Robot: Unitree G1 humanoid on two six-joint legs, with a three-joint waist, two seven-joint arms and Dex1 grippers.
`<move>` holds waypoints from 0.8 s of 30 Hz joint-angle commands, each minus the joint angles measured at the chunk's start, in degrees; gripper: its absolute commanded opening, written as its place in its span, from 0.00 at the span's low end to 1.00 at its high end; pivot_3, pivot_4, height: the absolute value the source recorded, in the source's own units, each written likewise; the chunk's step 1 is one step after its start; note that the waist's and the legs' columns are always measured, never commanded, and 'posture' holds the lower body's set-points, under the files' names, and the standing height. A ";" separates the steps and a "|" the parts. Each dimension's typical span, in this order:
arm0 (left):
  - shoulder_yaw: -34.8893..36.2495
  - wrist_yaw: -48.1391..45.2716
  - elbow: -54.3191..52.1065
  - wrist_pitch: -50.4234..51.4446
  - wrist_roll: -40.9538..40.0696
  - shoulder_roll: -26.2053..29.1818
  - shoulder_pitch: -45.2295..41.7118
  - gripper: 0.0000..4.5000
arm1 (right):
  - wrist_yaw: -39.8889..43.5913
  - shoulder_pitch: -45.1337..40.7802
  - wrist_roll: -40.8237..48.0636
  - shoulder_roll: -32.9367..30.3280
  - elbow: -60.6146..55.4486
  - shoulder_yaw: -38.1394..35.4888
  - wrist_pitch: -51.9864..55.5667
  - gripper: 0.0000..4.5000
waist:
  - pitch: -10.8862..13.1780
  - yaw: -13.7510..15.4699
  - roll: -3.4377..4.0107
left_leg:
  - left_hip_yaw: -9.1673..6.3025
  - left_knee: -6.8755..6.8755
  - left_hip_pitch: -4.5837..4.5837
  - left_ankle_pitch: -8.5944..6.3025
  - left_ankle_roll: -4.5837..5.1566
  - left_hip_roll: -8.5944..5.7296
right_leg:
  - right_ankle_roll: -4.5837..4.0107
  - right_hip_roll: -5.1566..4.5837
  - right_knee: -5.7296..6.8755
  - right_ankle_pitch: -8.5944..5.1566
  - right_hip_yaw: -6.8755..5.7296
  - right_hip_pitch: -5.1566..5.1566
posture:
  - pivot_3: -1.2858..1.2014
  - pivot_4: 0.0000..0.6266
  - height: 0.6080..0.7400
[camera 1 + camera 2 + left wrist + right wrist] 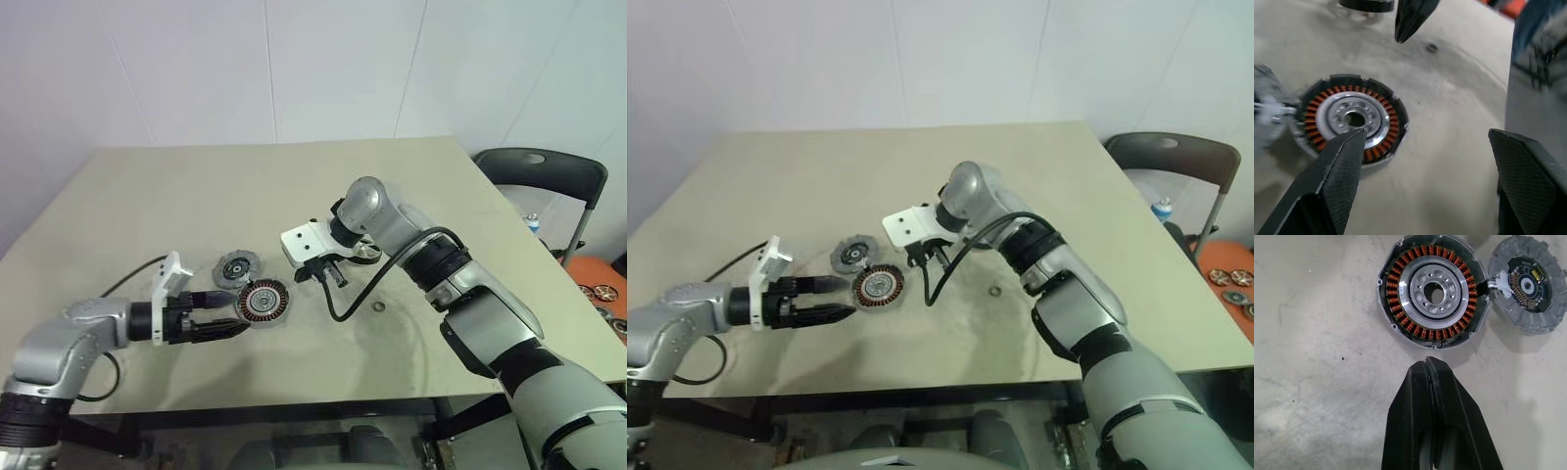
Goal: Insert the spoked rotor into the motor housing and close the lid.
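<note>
Next, I open my right gripper, take the housing's rim (pixel 1400 333) and pull it toward the spoked rotor first, because the motor housing lies close by my left gripper's fingers.
The motor housing (pixel 263 302), with copper windings round a silver centre, lies flat near the table's front. The grey lid (pixel 236 267) lies beside it, inner face up and joined to it by short wires (pixel 1494 284). My left gripper (pixel 223 326) hovers low just left of the housing, pointing toward it, open and empty; its two fingers (pixel 1337 181) stand wide apart. My right gripper (pixel 333 276) hangs shut and empty to the right of the housing (pixel 1435 289), tips down. The spoked rotor (pixel 366 254) lies on the table behind the right wrist, partly hidden.
A tiny dark washer (pixel 377 308) lies on the table right of the housing. A black cable loops from the right wrist (pixel 338 308). A dark chair (pixel 539 171) and an orange bin of parts (pixel 600 290) stand beyond the table's right edge.
</note>
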 commanded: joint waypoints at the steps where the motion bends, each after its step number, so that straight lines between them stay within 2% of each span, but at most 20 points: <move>1: -1.18 -2.01 2.65 -2.31 2.40 1.22 -2.91 0.95 | -1.24 -0.39 -0.06 0.90 -0.57 -0.56 0.08 0.00 | 0.03 -0.01 0.06 | 0.01 0.00 0.04 0.00 0.00 -0.01 | 0.00 0.00 -0.04 0.00 0.00 0.05 | 0.52 0.00 1.00; 7: 1.32 2.90 5.00 -2.92 2.26 -3.16 -5.64 0.95 | -6.35 1.60 -0.65 1.46 -1.97 -1.02 -3.82 0.00 | 0.01 0.00 0.01 | -0.03 0.00 -0.01 -0.01 0.02 -0.02 | 0.01 -0.04 -0.09 0.00 0.02 0.02 | 0.52 0.00 1.00; 11: 5.03 7.67 4.87 -2.92 0.90 -6.57 -3.69 0.95 | 0.79 4.13 1.37 -2.37 -9.98 1.04 -8.22 0.00 | 0.01 0.03 0.01 | -0.03 -0.01 -0.04 -0.02 0.03 -0.02 | 0.02 -0.10 -0.09 0.00 0.02 -0.02 | 0.52 0.00 1.00; 17: 8.32 12.40 7.15 -4.23 1.61 -9.59 -3.45 0.95 | 0.22 2.96 0.01 -1.41 -8.56 2.78 -18.39 0.00 | 0.01 -0.03 0.00 | -0.01 0.01 0.02 -0.02 0.03 0.02 | 0.02 -0.04 -0.02 0.00 0.02 -0.02 | 0.52 0.00 1.00; 20: 9.61 13.29 7.01 -3.87 1.05 -10.08 -2.85 0.95 | 0.43 2.42 0.40 -0.36 -7.29 3.06 -21.20 0.13 | -0.01 -0.01 -0.02 | -0.01 0.04 0.05 -0.02 0.03 0.02 | 0.02 -0.04 -0.03 0.00 0.03 0.03 | 0.52 0.00 1.00; 24: 10.22 13.80 6.64 -3.98 1.34 -10.18 -1.79 0.95 | -1.57 0.51 -2.09 1.68 -3.29 4.01 -22.56 0.43 | 0.00 0.03 -0.02 | -0.01 0.04 0.04 -0.02 0.03 -0.02 | 0.02 -0.10 -0.05 0.01 0.03 0.04 | 0.52 0.00 1.00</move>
